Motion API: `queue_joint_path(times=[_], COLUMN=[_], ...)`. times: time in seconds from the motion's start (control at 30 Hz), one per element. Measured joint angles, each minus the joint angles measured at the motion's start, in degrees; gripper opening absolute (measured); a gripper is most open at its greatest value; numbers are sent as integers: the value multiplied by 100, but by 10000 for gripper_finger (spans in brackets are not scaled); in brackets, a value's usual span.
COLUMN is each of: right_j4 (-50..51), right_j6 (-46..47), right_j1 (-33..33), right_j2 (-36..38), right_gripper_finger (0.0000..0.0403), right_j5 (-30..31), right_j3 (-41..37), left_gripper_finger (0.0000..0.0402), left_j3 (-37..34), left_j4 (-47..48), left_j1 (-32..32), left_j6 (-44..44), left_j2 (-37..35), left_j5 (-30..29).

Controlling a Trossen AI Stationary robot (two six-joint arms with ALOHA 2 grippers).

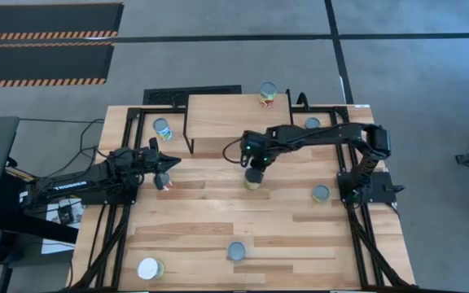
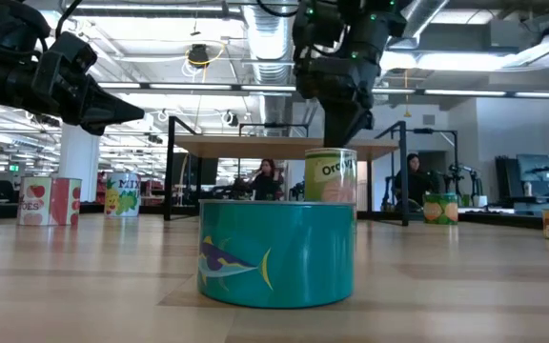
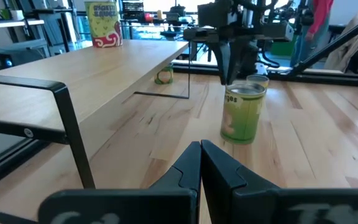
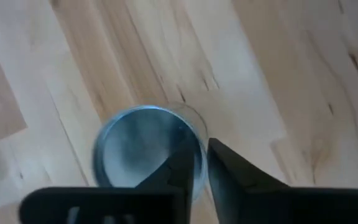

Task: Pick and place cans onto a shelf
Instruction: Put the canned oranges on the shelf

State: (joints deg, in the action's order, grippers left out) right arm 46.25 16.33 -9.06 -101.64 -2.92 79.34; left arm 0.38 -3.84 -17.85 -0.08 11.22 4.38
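Note:
The green can's rim on the shelf side has my right gripper on it, in the way of placing, so I need to open that gripper and take the rim (image 3: 263, 91) facing away from the shelf.
A green-labelled can (image 1: 253, 180) (image 3: 244, 114) stands upright on the tabletop in front of the shelf (image 1: 218, 120). My right gripper (image 1: 255, 168) (image 4: 199, 155) points steeply down right over the can's silvery top (image 4: 138, 146), its fingers a narrow gap apart above the rim. A yellow-and-red can (image 1: 267, 92) (image 3: 103, 23) stands on the shelf's far right corner. My left gripper (image 1: 169, 162) (image 3: 200, 163) is shut and level at the table's left, above a red can (image 1: 164, 181). My right gripper comes at the green can from above, its fingertips (image 4: 185, 163) over the top's rim (image 4: 194, 134). I cannot tell whether they touch it. The can stands upright on the table.
Other cans stand on the table: far left (image 1: 163, 128), far right (image 1: 312, 124), right (image 1: 321, 194), a teal one near the front (image 1: 236, 251) (image 2: 276, 252) and a white-topped one front left (image 1: 150, 268). The shelf's black legs (image 3: 73, 134) stand close by my left gripper.

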Motion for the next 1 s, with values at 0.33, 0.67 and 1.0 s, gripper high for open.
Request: queue_joint_path(times=[0.33, 0.67, 1.0], right_j4=[584, 23, -222], right_j6=[-1446, -2335, -2369], right_j1=[500, 1333, 1427], right_j2=[704, 380, 295], right_gripper_finger=[105, 7, 139], right_j5=[267, 321, 1069], right_j3=[279, -301, -325], left_gripper_finger=[0, 0, 0], left_j3=[0, 1, 2], left_j4=[59, 46, 46], left_j1=[0, 0, 0], left_j6=[-13, -111, -118], left_j2=[3, 2, 2], left_j5=[64, 171, 190])
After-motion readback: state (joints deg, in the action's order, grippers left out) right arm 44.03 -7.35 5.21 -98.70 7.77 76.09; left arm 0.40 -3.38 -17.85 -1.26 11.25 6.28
